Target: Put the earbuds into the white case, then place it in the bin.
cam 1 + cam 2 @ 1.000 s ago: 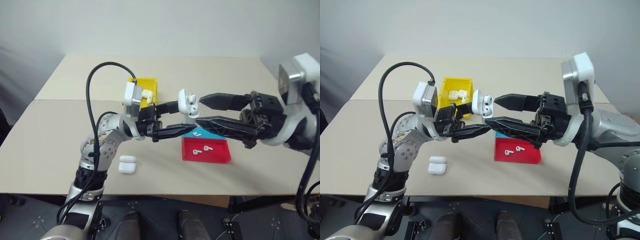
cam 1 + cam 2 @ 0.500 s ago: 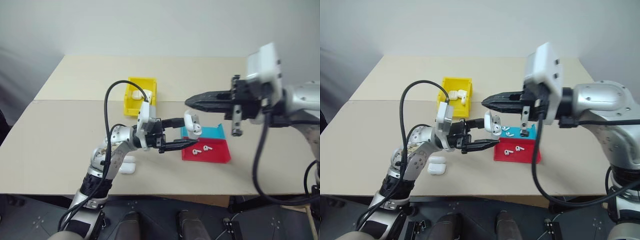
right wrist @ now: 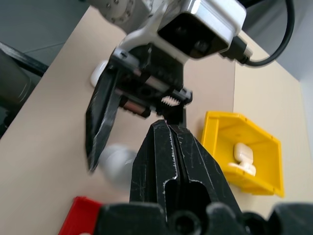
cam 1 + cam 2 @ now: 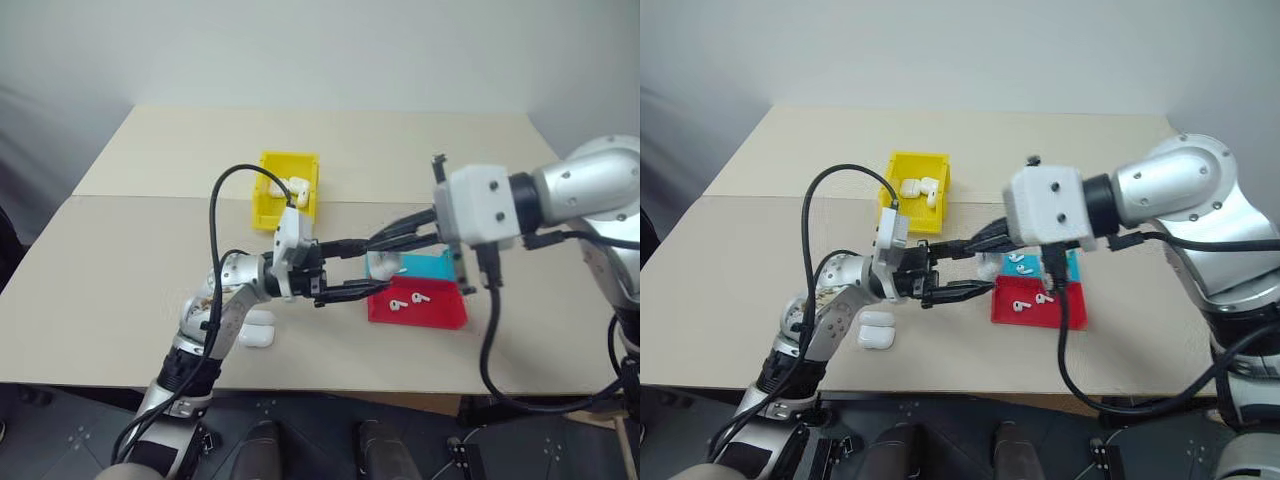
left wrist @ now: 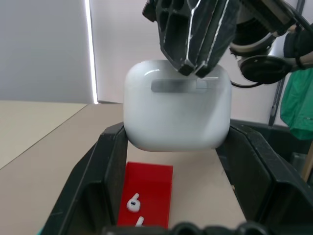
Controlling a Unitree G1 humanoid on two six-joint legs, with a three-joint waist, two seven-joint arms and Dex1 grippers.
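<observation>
The white case, now held level above the table, will be released by my left gripper in the empty front part of the yellow bin [image 4: 275,211], before the other cases.
The white case [image 5: 176,103] is closed and held above the table, level between the fingers of my left gripper [image 4: 367,268], which is shut on its sides. My right gripper [image 4: 380,242] is shut, and its tips press on top of the case's lid from the right. Two earbuds [image 4: 398,303] lie in the red part of the tray just below the case, and two more earbuds [image 4: 1018,262] lie on the blue part. The yellow bin [image 4: 268,193] stands behind my left arm, farther back on the table, with white cases inside.
The red and blue tray [image 4: 445,312] lies right of centre under my right arm. One open white case [image 4: 257,330] lies near the front edge by my left elbow. A black cable loops over my left arm.
My right gripper has shut, rolled over and come down onto the case's lid. The lid, open before, is now closed. My left gripper has sunk a little with the case.
</observation>
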